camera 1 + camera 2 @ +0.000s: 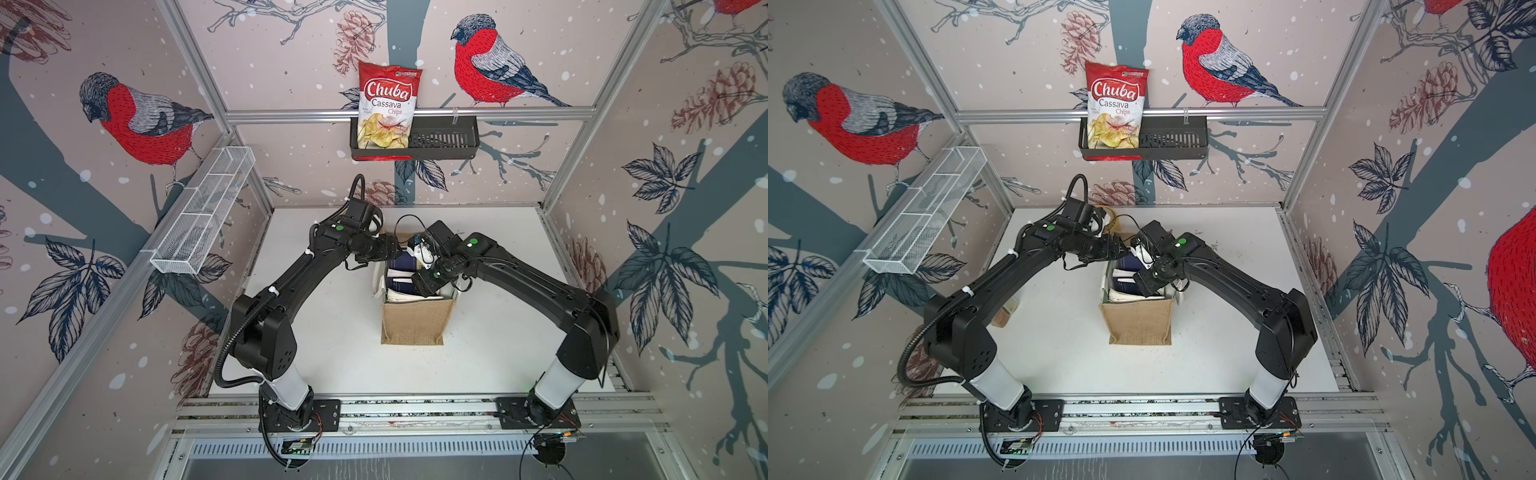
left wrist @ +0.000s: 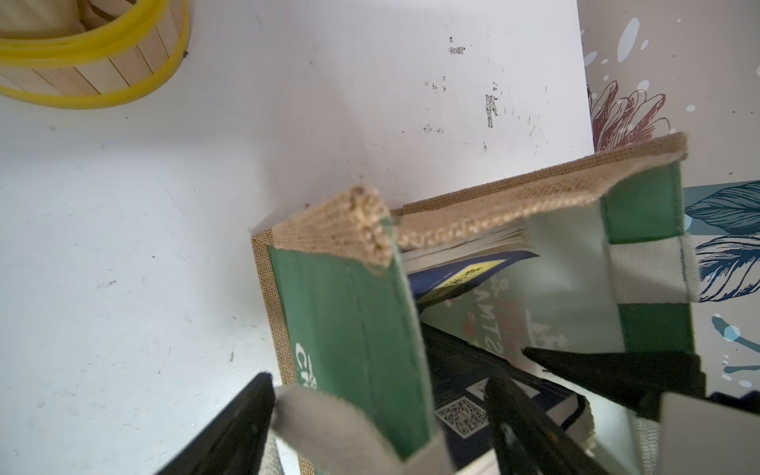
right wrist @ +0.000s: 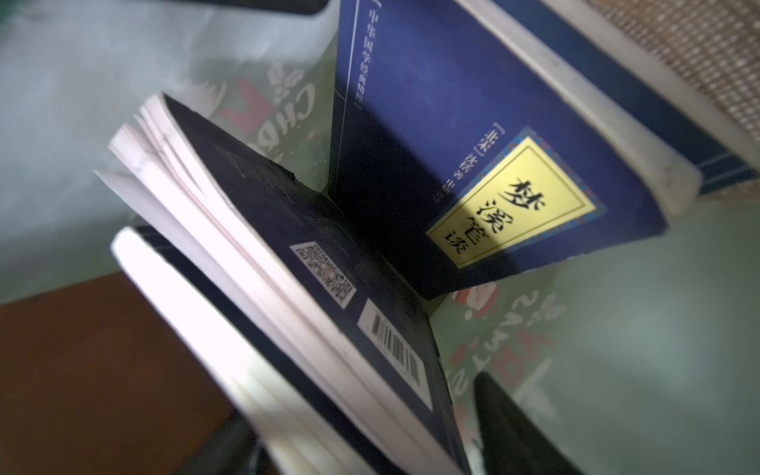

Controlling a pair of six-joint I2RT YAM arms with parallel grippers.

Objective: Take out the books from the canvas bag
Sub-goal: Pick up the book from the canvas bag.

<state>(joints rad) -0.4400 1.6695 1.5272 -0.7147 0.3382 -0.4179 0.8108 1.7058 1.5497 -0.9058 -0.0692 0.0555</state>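
I straddle two books with my right gripper, the dark barcode book and the nearer book, so next I tip the dark one away and take the nearer book alone [image 3: 209, 348].
The tan canvas bag [image 1: 413, 320] [image 1: 1138, 322] stands upright mid-table, its mouth open. Inside, the books [image 1: 400, 270] stand on edge. A navy one with a yellow label [image 3: 473, 164] [image 2: 464, 275] leans on the far wall. A dark one with a barcode and QR code [image 3: 329, 267] [image 2: 464, 415] lies between the jaws of my right gripper [image 3: 362, 411] [image 1: 428, 282], which is open; one finger [image 3: 506, 432] stays clear of the cover. My left gripper [image 2: 378, 378] [image 1: 384, 249] is open astride the bag's green side wall [image 2: 349, 312] and white handle [image 2: 329, 427], one finger outside and one inside.
A wooden bucket with yellow bands [image 2: 82, 53] sits behind the bag on the white table [image 1: 332, 353]. A red chips bag [image 1: 388, 108] stands in a black basket [image 1: 444, 137] on the back wall. A white wire shelf [image 1: 203, 212] hangs on the left wall.
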